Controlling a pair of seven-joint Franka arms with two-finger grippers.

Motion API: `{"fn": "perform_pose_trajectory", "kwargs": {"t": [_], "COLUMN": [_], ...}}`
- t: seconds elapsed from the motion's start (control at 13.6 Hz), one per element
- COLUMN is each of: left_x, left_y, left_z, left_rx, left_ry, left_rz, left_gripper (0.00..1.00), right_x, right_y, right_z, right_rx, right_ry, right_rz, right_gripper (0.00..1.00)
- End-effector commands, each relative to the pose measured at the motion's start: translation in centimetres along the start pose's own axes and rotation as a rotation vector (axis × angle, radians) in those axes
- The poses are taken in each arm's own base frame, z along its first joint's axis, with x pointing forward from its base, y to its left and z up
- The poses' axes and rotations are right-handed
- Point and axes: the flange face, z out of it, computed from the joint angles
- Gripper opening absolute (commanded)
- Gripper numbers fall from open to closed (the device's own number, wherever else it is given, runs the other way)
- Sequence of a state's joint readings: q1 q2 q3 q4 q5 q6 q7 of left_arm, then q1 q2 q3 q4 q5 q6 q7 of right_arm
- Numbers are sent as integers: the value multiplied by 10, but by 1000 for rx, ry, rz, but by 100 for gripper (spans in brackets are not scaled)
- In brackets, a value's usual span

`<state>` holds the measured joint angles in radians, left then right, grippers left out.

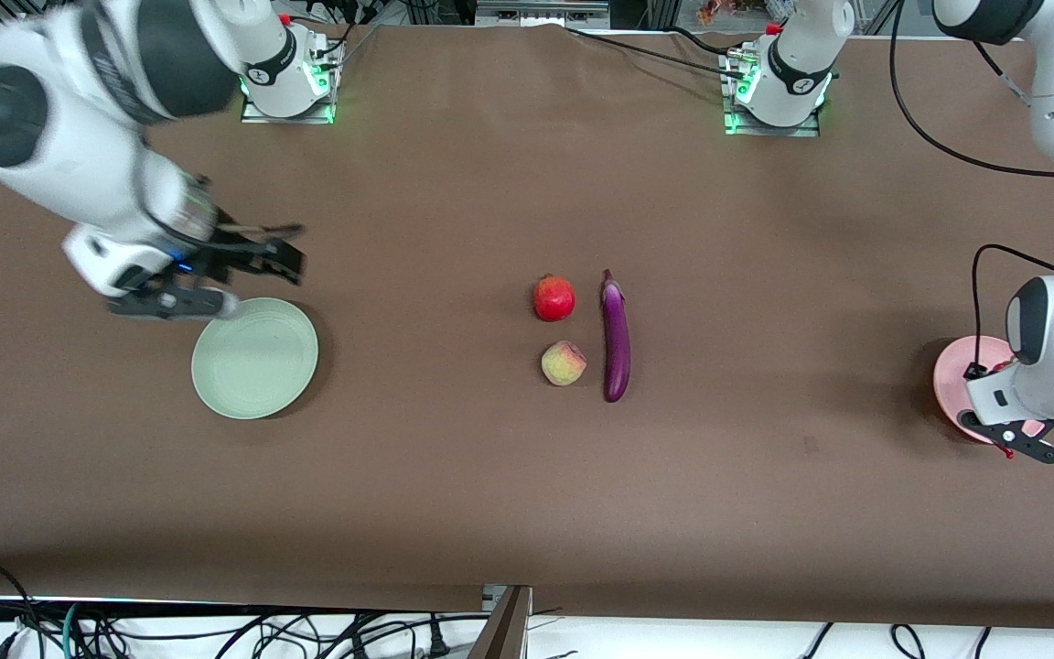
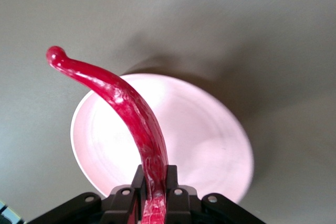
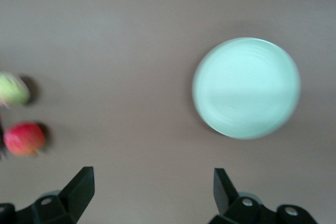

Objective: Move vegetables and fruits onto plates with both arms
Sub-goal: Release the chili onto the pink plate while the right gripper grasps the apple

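My left gripper will let go of the red chili pepper near the middle of the pale pink plate [image 1: 975, 386] [image 2: 176, 136].
My left gripper [image 2: 156, 182] is shut on the red chili pepper [image 2: 126, 108] and holds it over the pale pink plate [image 2: 210, 140]. That plate [image 1: 952, 380] sits at the left arm's end of the table, partly hidden by the left wrist. My right gripper [image 1: 287, 252] is open and empty, in the air beside the pale green plate [image 1: 254, 359]. The right wrist view shows its fingers wide apart [image 3: 154, 182] over bare cloth, with the green plate [image 3: 246, 87] apart from them. The pomegranate [image 1: 553, 298], the peach [image 1: 564, 363] and the purple eggplant [image 1: 616, 337] lie mid-table.
The brown cloth [image 1: 454, 476] covers the whole table. The pomegranate [image 3: 23, 138] and peach [image 3: 13, 88] show at the edge of the right wrist view. The eggplant lies lengthwise beside both fruits, toward the left arm's end. Cables hang along the table's near edge.
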<state>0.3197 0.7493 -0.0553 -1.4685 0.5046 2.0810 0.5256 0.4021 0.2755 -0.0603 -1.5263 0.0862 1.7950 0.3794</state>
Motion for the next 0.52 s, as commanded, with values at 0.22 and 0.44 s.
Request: {"fn": "perform_pose_trajectory", "kwargs": {"t": [0.22, 0.44], "left_x": [-1, 0], "left_y": [0, 9], "left_z": [16, 27], "left_rx": [-39, -59], "left_ry": [3, -15], "left_rz": [118, 136], "left_gripper": [0, 2], "right_x": [6, -19], "right_y": [-148, -208], "right_z": [119, 175], "right_rx": [48, 86], "right_ry": [81, 116], "right_rz": [174, 242], "right_gripper": [100, 100]}}
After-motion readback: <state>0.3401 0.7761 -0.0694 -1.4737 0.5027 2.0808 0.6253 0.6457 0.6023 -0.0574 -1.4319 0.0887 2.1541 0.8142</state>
